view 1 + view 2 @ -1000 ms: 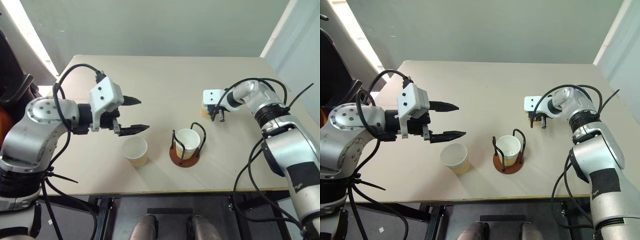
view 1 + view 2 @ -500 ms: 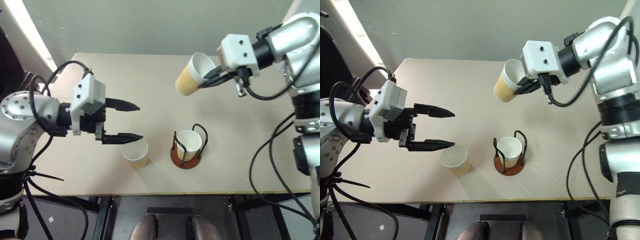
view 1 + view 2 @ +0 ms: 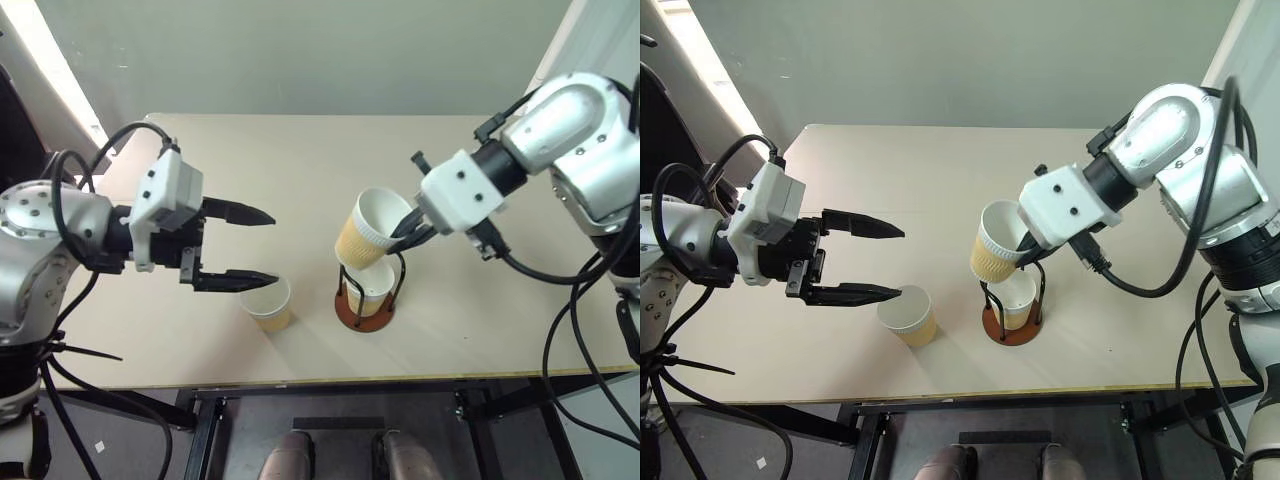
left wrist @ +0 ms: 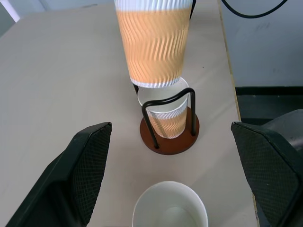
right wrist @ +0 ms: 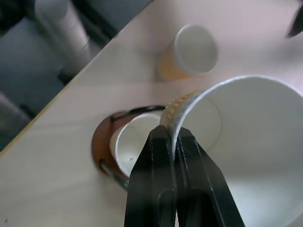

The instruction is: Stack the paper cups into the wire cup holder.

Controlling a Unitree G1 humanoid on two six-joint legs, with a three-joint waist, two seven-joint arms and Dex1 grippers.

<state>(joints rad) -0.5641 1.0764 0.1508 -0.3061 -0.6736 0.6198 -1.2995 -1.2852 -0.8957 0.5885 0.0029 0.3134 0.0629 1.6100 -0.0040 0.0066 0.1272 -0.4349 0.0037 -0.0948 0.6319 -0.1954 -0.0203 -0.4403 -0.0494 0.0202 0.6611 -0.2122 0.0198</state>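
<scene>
The tan paper cup, now tilted just above the wire holder, will be let go by my right gripper inside the second paper cup (image 3: 370,282) (image 5: 137,142) between the holder's black arches.
My right gripper (image 3: 400,231) is shut on the rim of a tan paper cup (image 3: 364,236), holding it tilted just above the wire cup holder (image 3: 350,317). A second paper cup (image 3: 373,285) sits inside the holder's black arches. The right wrist view shows the pinched rim (image 5: 189,101) between the fingertips (image 5: 161,142), with the holder's cup (image 5: 135,142) below. A third cup (image 3: 266,301) stands upright on the table left of the holder. My left gripper (image 3: 272,247) hovers open beside and above that cup, nothing between its fingers (image 4: 90,161).
The beige table (image 3: 300,160) stretches behind the holder, with its front edge (image 3: 400,382) close to the cups. A grey wall rises behind the table.
The right arm lifted its cup off the table at the right, then carried it down and left until it hangs over the holder. The left gripper has barely moved.
</scene>
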